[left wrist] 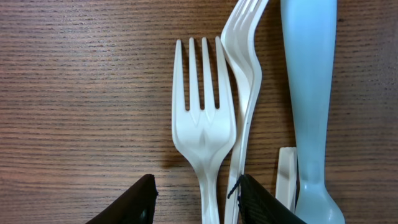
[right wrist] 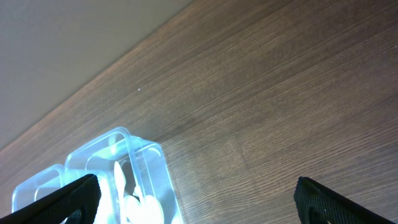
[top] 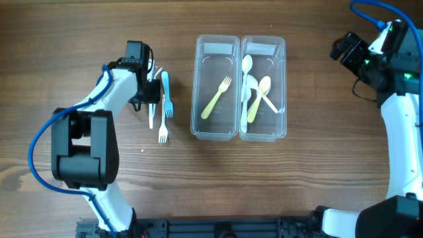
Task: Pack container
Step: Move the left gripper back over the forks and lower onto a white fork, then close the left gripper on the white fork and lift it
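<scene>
The white fork on its edge is touching the flat white fork between the fingers of my left gripper, so next I move and grip just the flat fork's neck [left wrist: 206, 167].
The clear twin-bin container [top: 238, 135] stands at the table's centre. Its left bin holds a yellow-green fork [top: 216, 97]. Its right bin holds white spoons [top: 248, 73] and a yellow-green spoon [top: 258, 98]. My left gripper [top: 149, 99] is low over loose cutlery to the left of the container. In the left wrist view its open jaws [left wrist: 199, 202] straddle the handles of a flat white fork [left wrist: 202, 124] and a white fork on its edge [left wrist: 246, 81]. A light blue fork [left wrist: 309, 81] lies beside them. My right gripper [top: 347, 47] is open and empty, raised at the far right. The container's corner shows in the right wrist view [right wrist: 127, 180].
The light blue fork [top: 166, 92] and a white fork [top: 162, 131] lie between the left arm and the container. The white fork's handle [left wrist: 286, 177] lies beside the blue one. Bare wooden table [top: 317, 165] surrounds the container.
</scene>
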Controlling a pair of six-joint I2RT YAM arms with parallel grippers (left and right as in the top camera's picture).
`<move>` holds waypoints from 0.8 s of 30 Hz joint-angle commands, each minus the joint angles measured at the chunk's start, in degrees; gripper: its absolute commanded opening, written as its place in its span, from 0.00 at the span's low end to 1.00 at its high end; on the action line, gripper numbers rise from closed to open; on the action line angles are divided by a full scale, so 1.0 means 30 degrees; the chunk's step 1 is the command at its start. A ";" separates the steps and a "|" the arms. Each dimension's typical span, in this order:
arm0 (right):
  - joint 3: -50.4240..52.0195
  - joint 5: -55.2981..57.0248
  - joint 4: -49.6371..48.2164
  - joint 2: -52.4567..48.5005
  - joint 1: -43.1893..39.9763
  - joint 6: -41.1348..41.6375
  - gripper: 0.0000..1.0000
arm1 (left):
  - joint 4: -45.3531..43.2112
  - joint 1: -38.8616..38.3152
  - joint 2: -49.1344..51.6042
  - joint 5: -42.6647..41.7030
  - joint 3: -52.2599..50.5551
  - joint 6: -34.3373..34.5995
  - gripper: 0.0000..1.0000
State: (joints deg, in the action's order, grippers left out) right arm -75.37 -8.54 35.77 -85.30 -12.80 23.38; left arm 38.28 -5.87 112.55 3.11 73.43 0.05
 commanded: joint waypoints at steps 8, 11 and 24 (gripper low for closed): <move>-0.0015 -0.0087 -0.0058 -0.0219 0.0007 0.0262 1.00 | -0.0138 0.0087 0.0277 -0.0401 -0.0117 -0.0444 0.38; -0.0015 -0.0087 -0.0051 -0.0219 0.0007 0.0255 1.00 | -0.0044 0.0080 0.0146 -0.0554 -0.0073 -0.0437 0.27; -0.0015 -0.0087 -0.0058 -0.0219 0.0007 0.0262 1.00 | -0.0080 0.0124 -0.0954 -0.0998 -0.0029 -0.0466 0.55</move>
State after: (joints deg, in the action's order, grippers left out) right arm -75.37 -8.54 35.77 -85.30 -12.80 23.38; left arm 38.30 -5.87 107.79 0.95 73.45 -1.02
